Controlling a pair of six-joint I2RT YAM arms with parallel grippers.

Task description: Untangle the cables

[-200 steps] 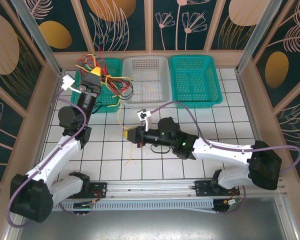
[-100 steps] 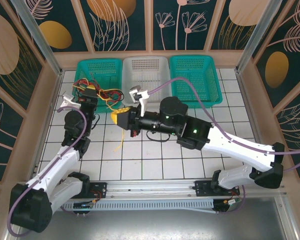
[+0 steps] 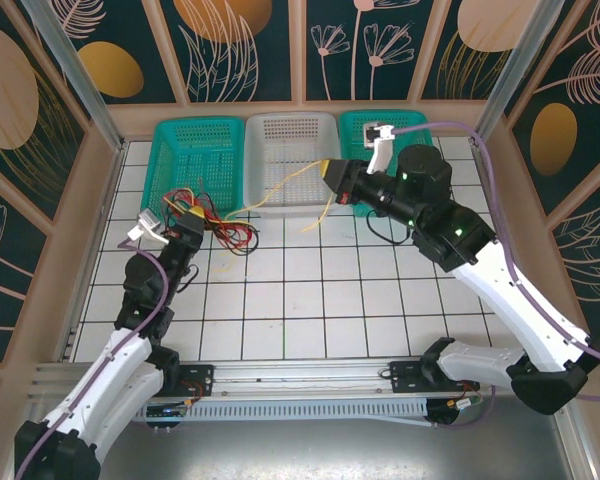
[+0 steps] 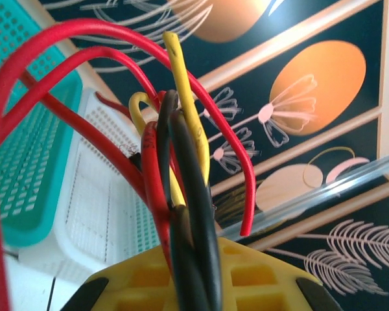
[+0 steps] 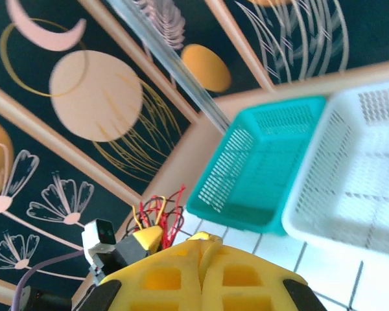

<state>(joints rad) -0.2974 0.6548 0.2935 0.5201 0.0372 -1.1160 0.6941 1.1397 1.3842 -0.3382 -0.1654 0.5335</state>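
Observation:
The yellow cable goes into the bundle in my left gripper, so next my left gripper lets go of the bundle and takes the cable (image 3: 306,170) beside my right gripper.
The cables (image 3: 225,228) are a tangle of red, black and yellow wires held up in front of the left teal basket (image 3: 180,150). My left gripper (image 3: 193,214) is shut on that bundle; in the left wrist view black, red and yellow cables (image 4: 181,162) rise from between the yellow fingers (image 4: 259,272). My right gripper (image 3: 327,170) hovers at the white basket's right edge, shut on a yellow cable (image 3: 280,190) that stretches back to the tangle, its loose end hanging. In the right wrist view the right gripper (image 5: 204,256) pinches the yellow cable (image 5: 204,236).
Three baskets stand in a row at the back: teal (image 5: 259,162), white (image 3: 285,130) and teal (image 3: 390,125). The left gripper (image 5: 147,238) and its tangle (image 5: 161,214) show beyond the right fingers. Wooden walls and metal posts fence the white tiled floor (image 3: 310,300).
The right gripper has swung from the floor's middle up and right to the white basket, drawing the yellow cable out. The left gripper has pulled the bundle back from the left basket toward the near side.

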